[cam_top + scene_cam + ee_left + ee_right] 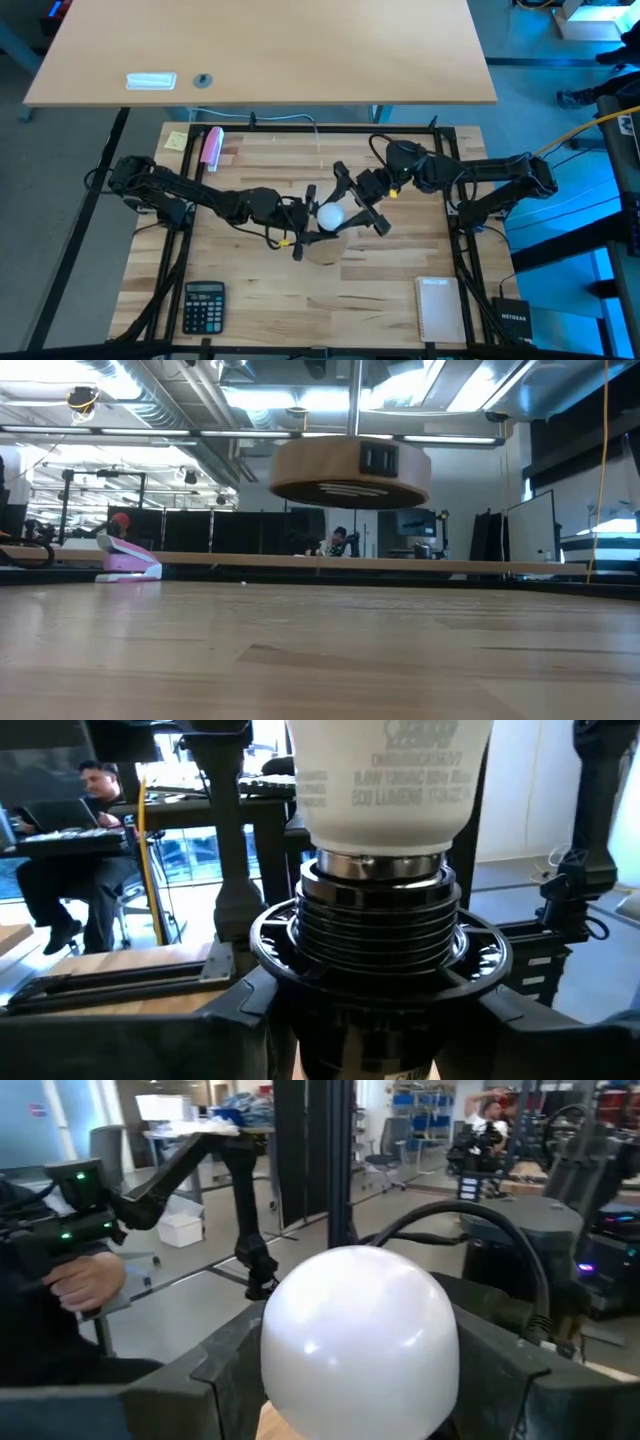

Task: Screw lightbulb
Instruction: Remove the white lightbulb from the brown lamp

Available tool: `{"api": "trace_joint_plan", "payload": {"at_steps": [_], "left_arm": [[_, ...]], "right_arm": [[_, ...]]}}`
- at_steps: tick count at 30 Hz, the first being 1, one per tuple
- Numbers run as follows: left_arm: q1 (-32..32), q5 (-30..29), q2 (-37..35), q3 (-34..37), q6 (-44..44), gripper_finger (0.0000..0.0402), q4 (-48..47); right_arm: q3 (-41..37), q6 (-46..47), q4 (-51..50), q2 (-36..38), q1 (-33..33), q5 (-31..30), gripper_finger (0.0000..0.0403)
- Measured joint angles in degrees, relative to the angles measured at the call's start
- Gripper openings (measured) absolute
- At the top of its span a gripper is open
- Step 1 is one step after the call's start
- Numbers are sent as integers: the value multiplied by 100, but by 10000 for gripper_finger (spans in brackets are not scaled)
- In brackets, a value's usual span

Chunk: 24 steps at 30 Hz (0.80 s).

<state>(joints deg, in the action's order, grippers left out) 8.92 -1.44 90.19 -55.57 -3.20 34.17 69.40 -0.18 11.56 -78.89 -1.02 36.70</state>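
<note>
My right gripper faces a bulb whose silvery base sits shallow in the black socket, so next I take the bulb by its narrower lower body (390,818) and lift it clear.
The white frosted lightbulb (330,215) stands upright at the table's middle, between my two grippers. In the left wrist view its silvery screw base (375,870) sits at the mouth of a black threaded socket (375,935). The low view shows the round wooden disc (350,475) hanging clear above the table. My left gripper (300,225) comes from the left and is shut on the socket. My right gripper (352,205) comes from the right and is shut on the bulb's globe (355,1340). My left gripper holds the black socket's lower body (365,1040) between its two fingers (235,1010), coming level from the table's left. The socket stands upright with its mouth up, and its wooden disc is lifted clear of the table. My right gripper pinches the bulb's white globe (300,1350) between its two fingers (220,1380), one on each side of the round part, coming nearly level from the table's right and far side. The bulb stands upright with its globe up and its base in the socket's mouth.
A black calculator (204,305) lies near the front left and a white pad (436,308) near the front right. A pink stapler (212,147) and a yellow note (176,140) lie at the far left. People sit in the room beyond (70,820).
</note>
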Motion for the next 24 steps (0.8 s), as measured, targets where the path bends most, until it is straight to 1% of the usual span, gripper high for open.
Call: {"api": "trace_joint_plan", "payload": {"at_steps": [2, 5, 6, 8, 12, 14, 15, 17, 21, 24], "left_arm": [[-1, -52, 0, 0, 5, 153, 1], [1, -198, 2, 14, 13, 153, 60], [2, -224, 4, 19, 14, 153, 89], [16, -294, 7, 24, 25, 153, 110], [14, -346, 24, 37, 54, 153, 128], [22, -448, 31, 37, 35, 153, 112], [23, -529, 31, 37, 40, 153, 102], [43, -722, 31, 37, 25, 153, 130], [97, -1176, 31, 35, -27, 153, 167], [95, -1248, 30, 35, -24, 153, 221]], "right_arm": [[23, 10, -48, 0, -2, -137, 238], [37, 28, -220, 23, -15, -562, 239], [43, 32, -284, 31, -15, -704, 247], [54, 38, -403, 42, -20, -1071, 276], [68, 7, -521, 52, -29, -1936, 350], [75, 5, -532, 52, -16, -2101, 380], [75, 7, -546, 52, -9, -2105, 388], [75, -3, -592, 63, -9, -2111, 387], [71, -28, -864, 161, -9, -2121, 370], [70, -27, -920, 170, -9, -2122, 365]]}}
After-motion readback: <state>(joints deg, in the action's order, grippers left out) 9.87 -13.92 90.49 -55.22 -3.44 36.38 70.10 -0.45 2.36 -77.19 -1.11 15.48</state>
